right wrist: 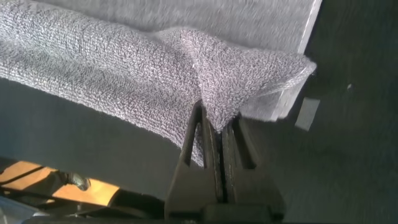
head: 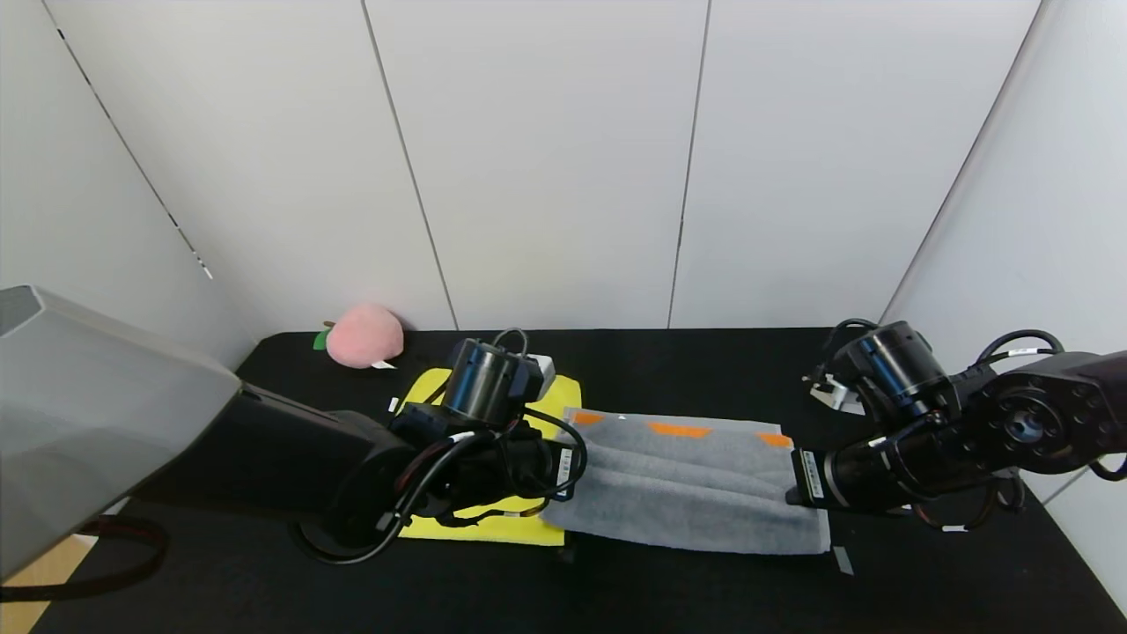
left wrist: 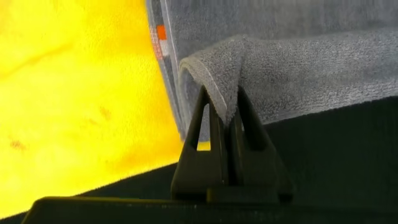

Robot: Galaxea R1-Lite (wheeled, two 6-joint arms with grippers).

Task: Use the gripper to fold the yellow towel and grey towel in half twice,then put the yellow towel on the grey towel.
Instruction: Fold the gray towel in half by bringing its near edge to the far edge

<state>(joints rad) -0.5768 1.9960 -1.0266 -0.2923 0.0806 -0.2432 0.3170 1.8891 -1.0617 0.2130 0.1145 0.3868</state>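
Next, I let the grey towel's corner go just short of the orange patch beside the yellow towel (head: 583,453) (left wrist: 193,73) with my left gripper.
The grey towel (head: 687,493) lies across the middle of the black table, orange patches along its far edge, its near part raised in a long fold. My left gripper (left wrist: 222,102) is shut on the towel's near left corner (left wrist: 217,68), lifted off the table. My right gripper (right wrist: 219,118) is shut on the near right corner (right wrist: 242,74), also lifted. The yellow towel (head: 506,527) lies flat to the left, its right edge under the grey towel's left end, mostly hidden by my left arm; it shows in the left wrist view (left wrist: 68,99).
A pink plush peach (head: 364,335) sits at the far left by the wall. A small tape mark (head: 843,560) lies on the table near the towel's right corner. White wall panels close the back and sides.
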